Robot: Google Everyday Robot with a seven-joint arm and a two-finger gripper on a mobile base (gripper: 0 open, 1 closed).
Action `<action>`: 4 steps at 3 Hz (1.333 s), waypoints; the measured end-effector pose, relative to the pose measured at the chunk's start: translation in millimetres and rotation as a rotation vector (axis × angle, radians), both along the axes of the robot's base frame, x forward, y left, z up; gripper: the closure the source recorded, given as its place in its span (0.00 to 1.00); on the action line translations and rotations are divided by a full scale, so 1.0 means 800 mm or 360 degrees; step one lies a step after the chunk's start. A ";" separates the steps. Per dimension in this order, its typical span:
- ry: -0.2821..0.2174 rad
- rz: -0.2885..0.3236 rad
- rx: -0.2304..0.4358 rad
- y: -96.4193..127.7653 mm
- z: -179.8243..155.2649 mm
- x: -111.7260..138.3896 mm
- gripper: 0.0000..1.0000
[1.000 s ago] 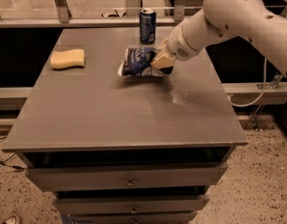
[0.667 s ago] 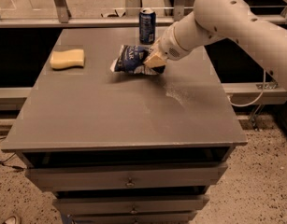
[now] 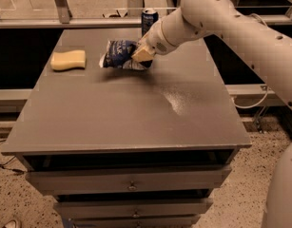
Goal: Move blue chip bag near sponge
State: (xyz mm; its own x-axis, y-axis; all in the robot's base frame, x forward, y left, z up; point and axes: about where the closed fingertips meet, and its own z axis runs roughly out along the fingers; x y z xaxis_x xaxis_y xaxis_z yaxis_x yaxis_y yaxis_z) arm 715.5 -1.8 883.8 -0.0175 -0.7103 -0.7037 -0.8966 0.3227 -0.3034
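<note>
My gripper needs to put the blue chip bag, now held just above the table, down and let go of it on the grey table top, against the sponge's end [image 3: 110,56] nearest the soda can.
The blue chip bag [image 3: 118,53] is a crinkly navy foil bag with white lettering, held a little above the grey table top [image 3: 126,108] at the back middle. My gripper [image 3: 141,56] is shut on the bag's right end, with the white arm reaching in from the upper right. The sponge [image 3: 68,60], a pale yellow rounded block, lies on the table at the back left, a short gap left of the bag.
An upright blue soda can [image 3: 149,19] stands at the table's back edge, just behind my arm. Drawers [image 3: 131,186] sit under the table front. A metal rail runs behind the table.
My gripper has carried the chip bag leftward, closer to the sponge. The sponge and can have not moved.
</note>
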 end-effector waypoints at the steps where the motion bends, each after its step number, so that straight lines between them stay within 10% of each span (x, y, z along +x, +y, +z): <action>1: -0.0008 0.0032 0.0035 0.023 0.004 0.008 1.00; 3: 0.0007 0.0052 0.0084 0.046 0.000 0.012 1.00; 4: 0.0040 0.0048 0.0087 0.051 -0.004 0.011 0.84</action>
State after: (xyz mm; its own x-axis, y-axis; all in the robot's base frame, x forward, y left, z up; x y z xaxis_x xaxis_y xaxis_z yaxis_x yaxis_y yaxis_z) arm 724.0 39.3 880.4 -0.0146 -0.6714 -0.7410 -0.9133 0.3107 -0.2635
